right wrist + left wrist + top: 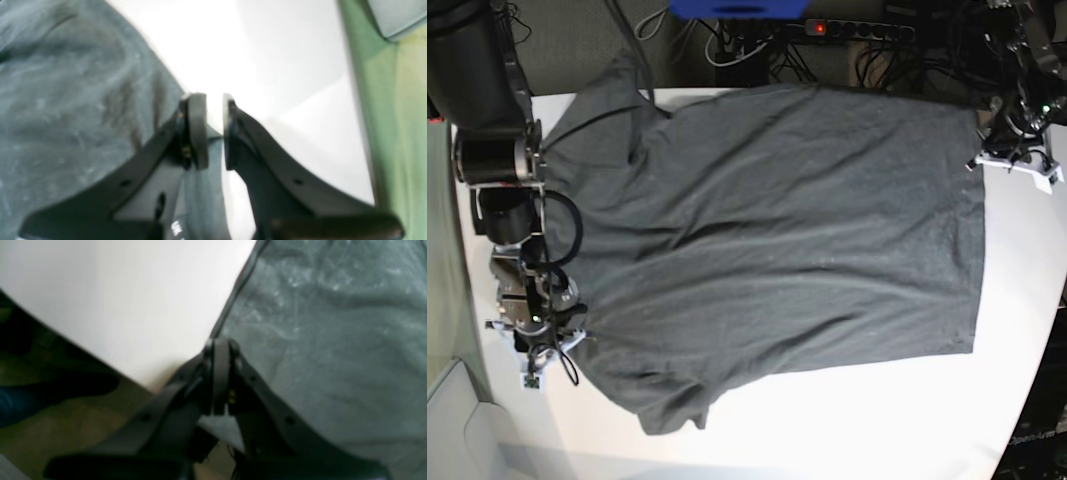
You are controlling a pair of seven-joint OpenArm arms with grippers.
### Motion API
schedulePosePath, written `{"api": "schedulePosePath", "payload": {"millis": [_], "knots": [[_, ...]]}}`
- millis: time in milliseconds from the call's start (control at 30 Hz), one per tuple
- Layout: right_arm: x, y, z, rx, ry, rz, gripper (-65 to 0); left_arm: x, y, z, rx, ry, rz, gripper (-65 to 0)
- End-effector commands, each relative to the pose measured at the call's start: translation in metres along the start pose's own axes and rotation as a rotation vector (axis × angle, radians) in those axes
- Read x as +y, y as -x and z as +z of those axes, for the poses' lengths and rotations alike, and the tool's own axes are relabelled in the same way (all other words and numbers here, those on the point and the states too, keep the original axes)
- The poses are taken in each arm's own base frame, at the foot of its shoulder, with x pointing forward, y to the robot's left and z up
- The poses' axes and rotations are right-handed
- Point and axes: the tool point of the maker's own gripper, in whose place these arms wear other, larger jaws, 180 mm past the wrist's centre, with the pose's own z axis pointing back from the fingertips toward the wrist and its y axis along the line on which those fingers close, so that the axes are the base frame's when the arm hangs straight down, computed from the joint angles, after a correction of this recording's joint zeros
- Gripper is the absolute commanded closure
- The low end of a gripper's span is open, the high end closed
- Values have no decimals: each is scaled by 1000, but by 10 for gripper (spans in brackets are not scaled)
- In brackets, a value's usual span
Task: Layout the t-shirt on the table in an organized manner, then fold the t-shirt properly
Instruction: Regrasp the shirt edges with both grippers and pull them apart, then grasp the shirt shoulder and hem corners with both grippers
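The robot's left gripper will release the left-side hem fabric on the t-shirt just inside the hem (963,217) (255,290), closer to the middle of the hem.
The dark grey t-shirt (777,230) lies spread across the white table (877,420), its hem towards the right and its neck end towards the left. My left gripper (983,152) sits at the far corner of the hem. In the left wrist view the left gripper (220,346) is shut, its tips meeting right on the t-shirt (333,356) edge. My right gripper (577,338) is at the near shoulder. In the right wrist view the right gripper (215,130) has narrow jaws with a strip of t-shirt (66,100) fabric running between the pads.
A power strip (857,28) and cables lie behind the table's far edge. The table's edge runs close past both grippers, with green floor (393,133) beyond it on my right arm's side. Bare tabletop (133,300) borders the hem.
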Motion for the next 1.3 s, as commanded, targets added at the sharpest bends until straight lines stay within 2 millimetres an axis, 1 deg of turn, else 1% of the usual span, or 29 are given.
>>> {"api": "schedulePosePath", "payload": {"millis": [0,33,67,133,167,200,233,300,367,400,433,533,600,700,767,900,933,1033,1100,1133,1200,1267], "knots": [[2,-45,5,-100,-9,-7,-69,3,-8,4,-25,-5,-15,-1],[6,-39,7,-79,-23,1,-69,2,-8,5,-26,-2,-16,-1],[12,-40,12,-77,-49,14,-69,-1,-9,6,-31,5,-20,-1],[31,-38,25,-83,-119,53,-69,-9,-1,10,-29,24,-9,-1],[39,-34,33,-81,-145,71,-69,-13,0,13,-36,33,-8,-1],[44,-32,44,-97,-163,81,-69,-19,-2,17,-50,46,-10,-1],[45,-30,54,-111,-169,73,-69,-22,-1,20,-55,54,-8,-1],[55,-27,75,-140,-191,46,-69,-27,3,23,-55,66,-8,-1],[61,-21,96,-149,-205,28,-69,-37,9,20,-35,83,-37,-1],[64,-19,106,-151,-211,29,-69,-39,16,16,-13,87,-49,-1],[68,-12,115,-142,-220,32,-69,-41,20,13,-1,89,-54,-1],[74,1,140,-135,-237,42,-69,-44,21,0,26,90,-36,-1],[78,10,154,-127,-248,46,-69,-41,20,-11,42,78,-32,-1],[76,22,173,-107,-248,60,-69,-35,19,-24,66,58,-18,-1],[75,30,182,-91,-251,71,-69,-35,18,-33,83,54,2,-1],[59,50,199,-57,-223,91,-69,-30,12,-53,115,23,10,-1],[55,52,203,-55,-216,93,-69,-34,13,-59,119,19,-7,-1],[47,66,213,-37,-221,120,-69,-36,6,-79,61,-45,-143,-1],[40,80,218,-5,-230,151,-69,-38,5,-87,38,-70,-203,-1],[38,90,221,19,-238,166,-69,-37,4,-89,34,-81,-221,-1],[37,104,224,54,-251,177,-69,-42,-4,-90,17,-77,-221,-1],[31,121,229,92,-244,169,-69,-48,-12,-87,-3,-64,-221,-1]]}}
